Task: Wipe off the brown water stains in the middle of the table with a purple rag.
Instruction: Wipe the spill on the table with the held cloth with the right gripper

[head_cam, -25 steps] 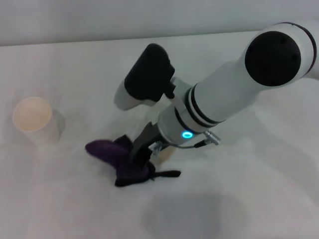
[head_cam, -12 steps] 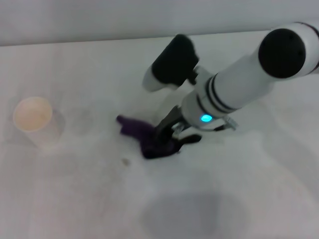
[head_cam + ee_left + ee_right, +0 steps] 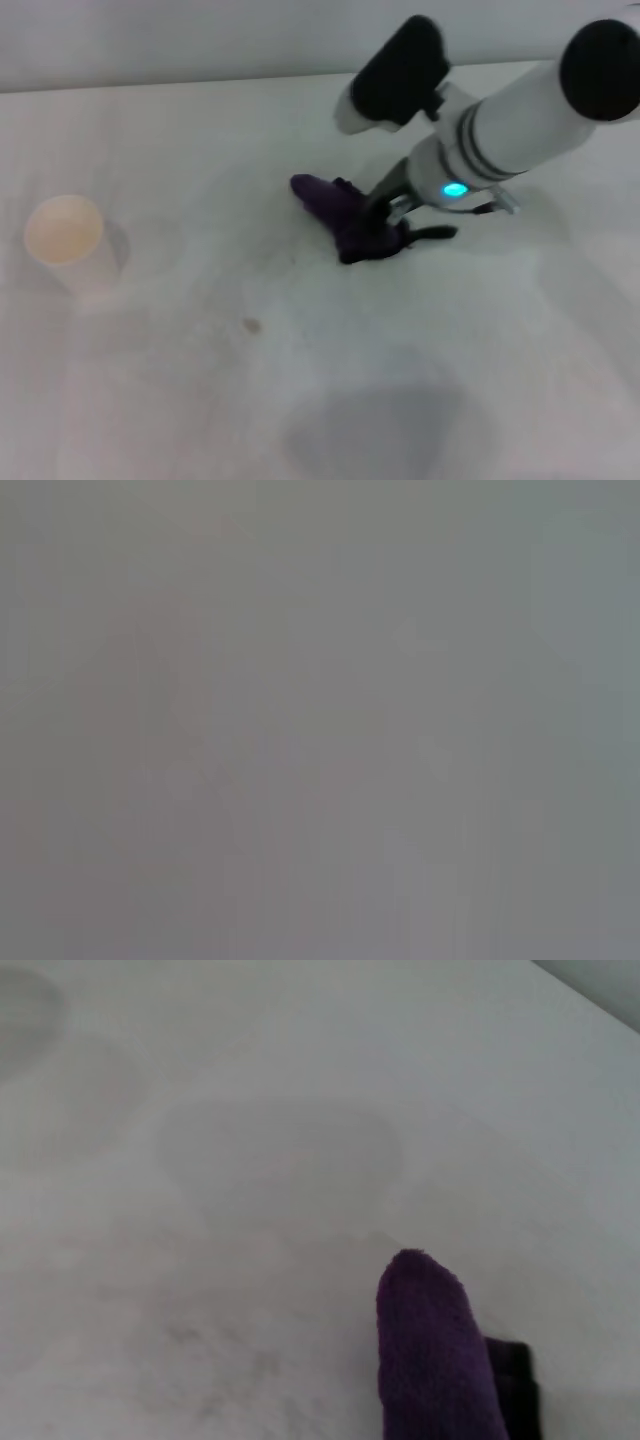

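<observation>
The purple rag will go down from my right gripper onto the white table [image 3: 398,255], between its back edge and the grey shadow patch.
My right gripper [image 3: 375,222] reaches down from the upper right in the head view and is shut on the purple rag [image 3: 335,208], pressing it onto the white table [image 3: 200,150]. The rag's black tail [image 3: 435,234] trails to the right. The rag's purple tip also shows in the right wrist view [image 3: 430,1350], lying on the table. Of the brown water stains, only a small brown speck [image 3: 251,325] shows, in front of and to the left of the rag. No wide tan blotch is visible. The left gripper is out of view, and the left wrist view is blank grey.
A white paper cup [image 3: 68,240] stands upright at the left side of the table. A grey shadow patch [image 3: 375,430] lies near the front edge. The table's back edge [image 3: 200,84] runs behind the arm.
My right gripper has dragged the purple rag across the table, from front left towards back right. The brown speck is uncovered behind it. The cup has not moved.
</observation>
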You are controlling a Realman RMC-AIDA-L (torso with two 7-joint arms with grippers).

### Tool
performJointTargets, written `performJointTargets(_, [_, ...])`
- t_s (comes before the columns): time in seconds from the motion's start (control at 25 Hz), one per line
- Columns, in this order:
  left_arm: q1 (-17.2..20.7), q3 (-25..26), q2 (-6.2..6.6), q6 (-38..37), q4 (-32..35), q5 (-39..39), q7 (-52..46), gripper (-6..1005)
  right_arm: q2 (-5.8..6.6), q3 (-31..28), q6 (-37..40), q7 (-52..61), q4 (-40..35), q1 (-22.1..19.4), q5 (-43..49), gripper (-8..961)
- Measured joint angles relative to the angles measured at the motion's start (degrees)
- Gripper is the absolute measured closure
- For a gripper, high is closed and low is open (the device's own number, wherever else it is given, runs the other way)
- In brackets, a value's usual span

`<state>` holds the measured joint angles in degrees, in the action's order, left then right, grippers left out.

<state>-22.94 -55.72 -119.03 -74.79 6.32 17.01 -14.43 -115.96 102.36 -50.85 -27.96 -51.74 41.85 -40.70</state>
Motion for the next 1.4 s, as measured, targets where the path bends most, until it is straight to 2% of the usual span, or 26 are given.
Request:
performJointTargets(0.12, [0.00,-0.01,-0.06,0.00,0.00,-0.01,-0.14,113,-0.19,6.37,-0.63,-0.15,-2.78,1.34,-4.59,847])
performJointTargets(0.28, [-0.16,-0.01,-0.07,0.00,-0.11,-0.08,-0.21,114,-0.22,14.55,-3.49,-0.18,-4.35,5.30,-11.98,848])
performJointTargets(0.44, [-0.41,-0.01,-0.06,0.00,-0.42,-0.08,-0.22,114,-0.23,19.78,-7.03,-0.65,-4.38,8.39,-17.57,847])
performJointTargets(0.56, [-0.42,-0.01,-0.06,0.00,-0.44,-0.07,-0.23,113,-0.24,20.35,-8.99,-2.12,-5.30,8.31,-19.38,849])
performJointTargets(0.72, [-0.44,-0.01,-0.06,0.01,-0.44,-0.06,-0.31,113,-0.18,18.82,-7.86,-3.21,-5.10,6.97,-19.16,849])
performJointTargets(0.96, [-0.43,-0.06,-0.13,0.06,-0.44,-0.04,-0.34,113,-0.10,13.00,-0.58,-2.84,1.77,6.72,-16.74,848])
performJointTargets(1.16, [-0.22,-0.03,-0.15,0.05,-0.22,-0.04,-1.35,112,0.21,7.86,0.71,-2.19,5.20,5.69,-12.89,848])
performJointTargets(1.32, [-0.31,-0.01,-0.15,0.03,-0.16,-0.04,-1.82,112,0.51,-0.06,-1.16,-2.53,3.94,1.68,-9.69,848])
performJointTargets(1.36, [-0.35,-0.01,-0.14,0.02,-0.12,-0.04,-1.82,112,0.51,-0.06,-1.16,-2.53,3.94,1.68,-9.69,848])
performJointTargets(1.4, [-0.38,0.00,-0.12,0.02,-0.08,-0.04,-1.83,112,0.75,-6.41,-4.08,-3.64,1.71,-1.50,-8.37,848])
